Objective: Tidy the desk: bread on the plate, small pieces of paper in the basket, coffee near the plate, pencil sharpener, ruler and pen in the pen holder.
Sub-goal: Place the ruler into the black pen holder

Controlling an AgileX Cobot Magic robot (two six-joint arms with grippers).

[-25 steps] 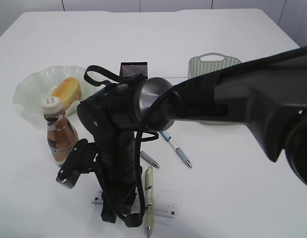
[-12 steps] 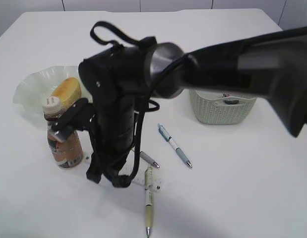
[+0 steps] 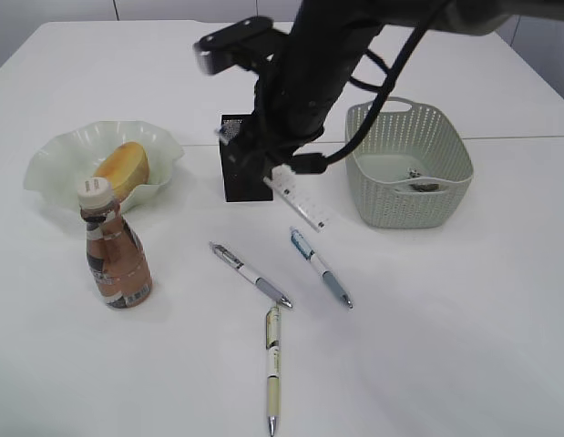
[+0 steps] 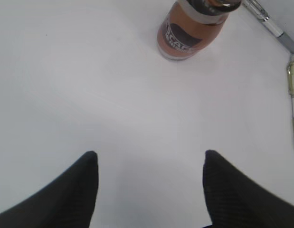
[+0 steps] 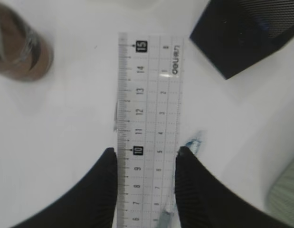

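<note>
The clear ruler will go down inside the black pen holder [image 3: 234,121] [image 5: 264,13] from my right gripper, and it will be leaning toward the wavy plate.
My right gripper [image 5: 146,153] is shut on the clear ruler [image 5: 149,95], its jaws pressing both long edges. The ruler [image 3: 300,202] hangs tilted just right of the black pen holder [image 3: 243,171], which also shows in the right wrist view [image 5: 241,33]. Three pens [image 3: 251,274] [image 3: 321,267] [image 3: 273,368] lie on the table. Bread [image 3: 123,167] sits on the wavy plate [image 3: 54,162], and the coffee bottle [image 3: 116,256] stands in front of it. My left gripper [image 4: 149,156] is open over bare table near the coffee [image 4: 189,31]. The pencil sharpener is out of view.
The pale green basket [image 3: 409,127] stands right of the pen holder, with a few small dark bits on its floor that I cannot identify. The right arm reaches in from the upper right, over the basket's left rim.
The right arm has lifted the ruler off the table's front, away from the lowest pen, and carried it up and back to the pen holder. Bottle and pens have stayed put.
</note>
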